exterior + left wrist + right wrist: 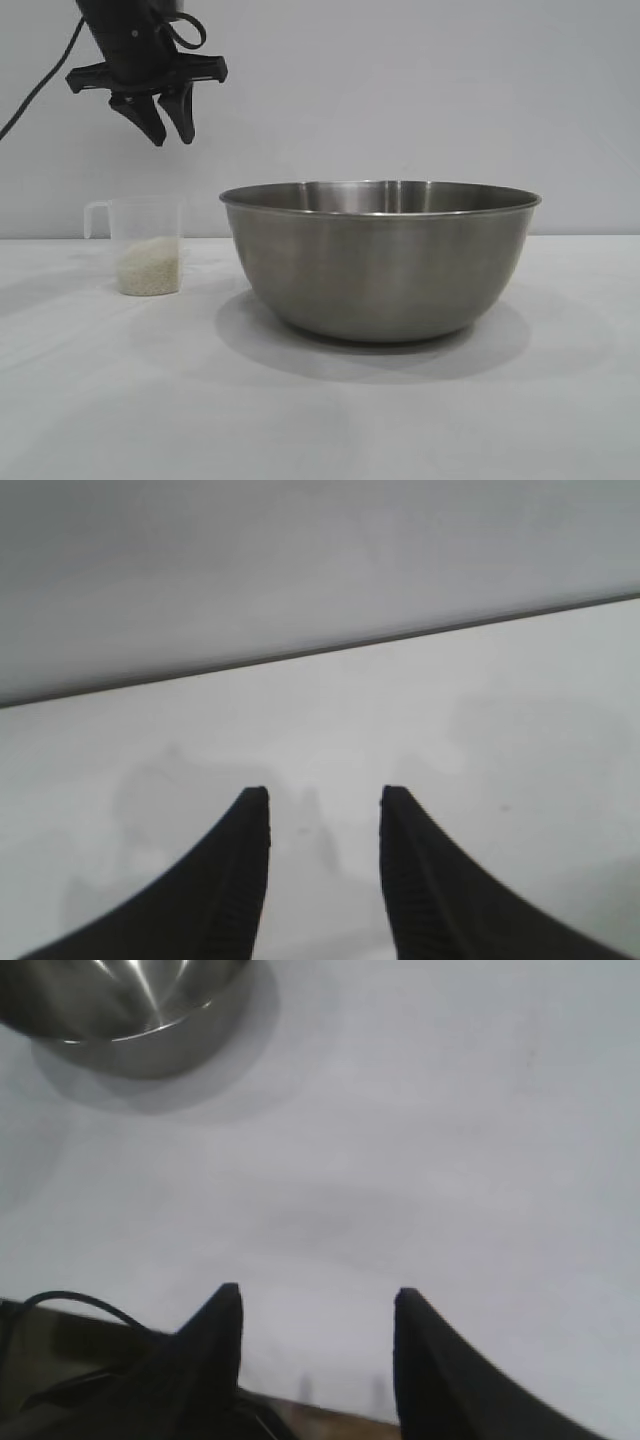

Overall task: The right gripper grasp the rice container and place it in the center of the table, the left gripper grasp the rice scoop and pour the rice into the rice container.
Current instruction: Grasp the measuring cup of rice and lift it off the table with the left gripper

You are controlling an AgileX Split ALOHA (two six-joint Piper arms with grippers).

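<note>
The rice scoop is next for my left gripper, which should move down to it and close on the scoop's loop handle point(88, 218), on the side away from the bowl.
The rice container point(380, 262), a large steel bowl, stands on the white table point(120, 400) near its middle; part of it also shows in the right wrist view point(120, 1010). The rice scoop point(146, 245), a clear cup with a loop handle, stands to the bowl's left with white rice point(149, 266) in its bottom. My left gripper point(168, 128) hangs open and empty high above the scoop; in its own view point(325, 800) only bare table lies between the fingers. My right gripper point(318, 1295) is open and empty, away from the bowl, out of the exterior view.
A plain grey wall runs behind the table. In the right wrist view the table's edge point(330, 1405) and a black cable point(70, 1305) lie close under the fingers.
</note>
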